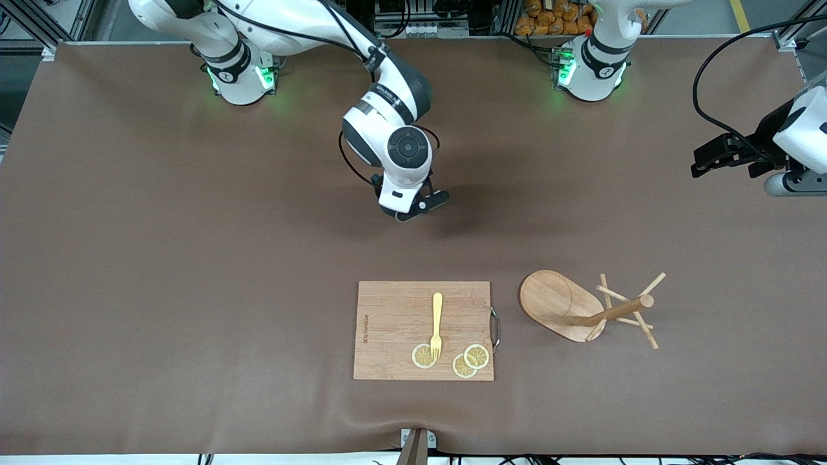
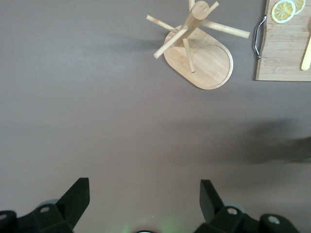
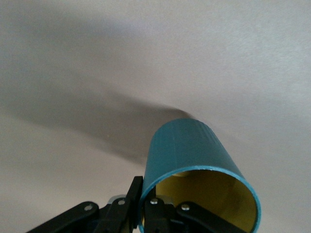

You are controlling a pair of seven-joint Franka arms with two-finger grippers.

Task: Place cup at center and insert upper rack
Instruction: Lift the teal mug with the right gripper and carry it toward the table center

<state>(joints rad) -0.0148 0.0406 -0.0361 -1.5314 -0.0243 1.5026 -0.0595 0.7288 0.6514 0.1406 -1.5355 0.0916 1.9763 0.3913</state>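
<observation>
My right gripper should set the teal cup down on the brown tabletop (image 1: 426,193) on my side of the cutting board, about in line with the yellow fork. The cup is now low over the table's middle.
My right gripper (image 1: 420,205) is low over the middle of the table, farther from the front camera than the cutting board. In the right wrist view my right gripper (image 3: 143,206) is shut on the rim of the teal cup (image 3: 189,145), one finger outside and one inside the yellow interior. The cup's bottom is at or just above the brown tabletop; I cannot tell which. In the front view the hand hides the cup. The wooden mug tree (image 1: 557,302) stands on its oval base toward the left arm's end, also in the left wrist view (image 2: 201,58). My left gripper (image 1: 711,161) (image 2: 144,199) waits open and empty.
A wooden cutting board (image 1: 394,323) lies beside the mug tree, toward the right arm's end. It carries a yellow fork (image 1: 437,323) and three lemon slices (image 1: 470,360). Its metal handle (image 1: 496,329) faces the mug tree. The board also shows in the left wrist view (image 2: 284,53).
</observation>
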